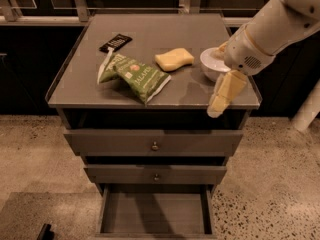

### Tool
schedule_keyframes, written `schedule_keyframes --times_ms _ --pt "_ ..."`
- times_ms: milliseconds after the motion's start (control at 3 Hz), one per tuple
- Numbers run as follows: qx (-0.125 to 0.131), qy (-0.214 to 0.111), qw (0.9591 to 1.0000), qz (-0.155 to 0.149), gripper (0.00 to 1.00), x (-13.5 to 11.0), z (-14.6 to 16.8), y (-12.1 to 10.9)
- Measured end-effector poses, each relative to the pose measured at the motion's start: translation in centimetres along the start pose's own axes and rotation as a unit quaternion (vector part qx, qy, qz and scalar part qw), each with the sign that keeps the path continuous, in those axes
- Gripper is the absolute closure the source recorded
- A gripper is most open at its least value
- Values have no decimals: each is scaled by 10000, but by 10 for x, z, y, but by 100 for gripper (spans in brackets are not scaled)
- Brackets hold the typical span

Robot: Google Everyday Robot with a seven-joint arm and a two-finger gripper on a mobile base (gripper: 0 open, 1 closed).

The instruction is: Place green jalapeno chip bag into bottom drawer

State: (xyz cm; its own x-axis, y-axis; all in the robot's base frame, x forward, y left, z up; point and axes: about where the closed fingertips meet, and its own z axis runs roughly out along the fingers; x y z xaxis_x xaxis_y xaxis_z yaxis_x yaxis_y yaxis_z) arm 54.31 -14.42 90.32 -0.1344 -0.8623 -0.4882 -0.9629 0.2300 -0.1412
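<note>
Next, I move my gripper to the middle [135,74] of the green jalapeno chip bag and close it there.
The green jalapeno chip bag [135,76] lies flat on the grey cabinet top [150,39], left of centre. The bottom drawer [155,213] is pulled open below and shows a plain grey floor with nothing in it. My gripper [224,95] hangs over the right front part of the top, pointing down toward the front edge. It is well to the right of the bag and apart from it, and holds nothing that I can see.
A small black wrapped bar [115,42] lies behind the bag. A yellow sponge [174,59] sits at centre and a white bowl [214,64] at the right, just behind my gripper. The two upper drawers [154,143] with round knobs are closed. Speckled floor surrounds the cabinet.
</note>
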Motion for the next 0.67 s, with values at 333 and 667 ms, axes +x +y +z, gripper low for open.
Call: schedule_keyframes --times_ms 333,667 --pt "-334 -185 9986 -353 0 -42 40 -20" --pt "-692 -300 9932 -889 0 -101 81 -30"
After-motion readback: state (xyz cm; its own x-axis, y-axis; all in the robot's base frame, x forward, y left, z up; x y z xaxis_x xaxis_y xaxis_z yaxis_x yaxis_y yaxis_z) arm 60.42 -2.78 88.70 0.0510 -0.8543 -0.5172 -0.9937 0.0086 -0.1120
